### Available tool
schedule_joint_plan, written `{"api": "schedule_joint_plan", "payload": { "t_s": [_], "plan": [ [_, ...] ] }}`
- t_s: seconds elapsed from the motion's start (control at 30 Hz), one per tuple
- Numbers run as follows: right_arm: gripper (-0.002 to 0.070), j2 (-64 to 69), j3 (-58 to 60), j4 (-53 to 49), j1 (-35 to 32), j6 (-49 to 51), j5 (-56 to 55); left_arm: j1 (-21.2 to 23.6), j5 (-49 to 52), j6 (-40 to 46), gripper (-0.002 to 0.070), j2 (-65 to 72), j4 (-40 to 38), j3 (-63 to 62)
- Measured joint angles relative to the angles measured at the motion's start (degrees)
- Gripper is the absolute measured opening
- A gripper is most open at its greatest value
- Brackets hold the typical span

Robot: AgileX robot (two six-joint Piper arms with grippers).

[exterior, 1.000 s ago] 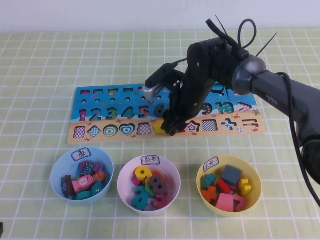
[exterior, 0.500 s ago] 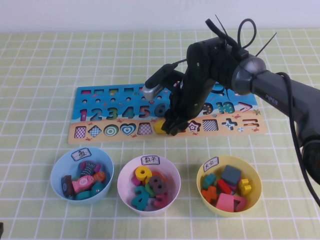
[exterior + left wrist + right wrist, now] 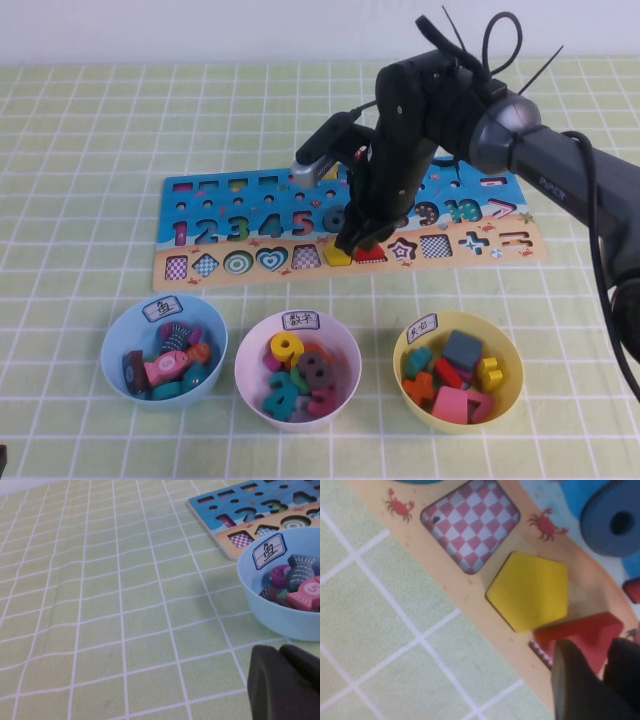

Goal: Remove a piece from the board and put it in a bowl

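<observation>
The red triangle tilts out of its slot under my right gripper's close-set fingers, so I need to open wider and grip the triangle's sides [image 3: 546, 639].
The board [image 3: 505, 251] lies across the middle of the table, blue above and tan below. The piece, a small red triangle [image 3: 371, 254], sits in the tan strip next to a yellow pentagon [image 3: 337, 257]. My right gripper [image 3: 358, 246] is at the piece but does not hold it yet. In the right wrist view its dark fingers [image 3: 570, 670] are nearly shut over the red triangle [image 3: 585, 629], not gripping it, with a bit of checkered slot showing under the piece's edge. The yellow bowl [image 3: 402, 350] stands at the front right, holding several shapes. My left gripper [image 3: 281, 652] hovers low beside the pale blue bowl, shut and empty.
A pale blue bowl [image 3: 112, 345] with fish pieces is at the front left, also seen in the left wrist view [image 3: 280, 615]. A white-pink bowl [image 3: 245, 352] with numerals stands in the middle front. The yellow pentagon [image 3: 530, 590] touches the triangle's side.
The right gripper's fingers are at the red triangle but have not yet gripped it. The board has slid to the right and turned slightly, and the arm has shifted with it.
</observation>
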Motion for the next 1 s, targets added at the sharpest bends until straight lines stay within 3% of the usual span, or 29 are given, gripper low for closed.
{"api": "schedule_joint_plan", "payload": {
  "t_s": [0.5,0.6,0.73,0.8,1.0],
  "plan": [
    [0.0125,-1.18,-1.50,-0.47,0.00,1.14,3.45,0.00,0.00,0.00,-0.0004,0.00,0.00,0.00],
    [0.0204,-1.18,-1.50,-0.47,0.00,1.14,3.60,0.00,0.00,0.00,-0.0004,0.00,0.00,0.00],
    [0.0440,-1.18,-1.50,-0.47,0.00,2.16,3.60,0.00,0.00,0.00,-0.0004,0.00,0.00,0.00],
    [0.0503,-1.07,-1.50,-0.72,0.00,3.21,3.60,0.00,0.00,0.00,-0.0004,0.00,0.00,0.00],
    [0.0500,0.67,-1.50,-1.35,0.00,3.78,3.11,0.00,0.00,0.00,-0.0004,0.00,0.00,0.00]
  ]
}}
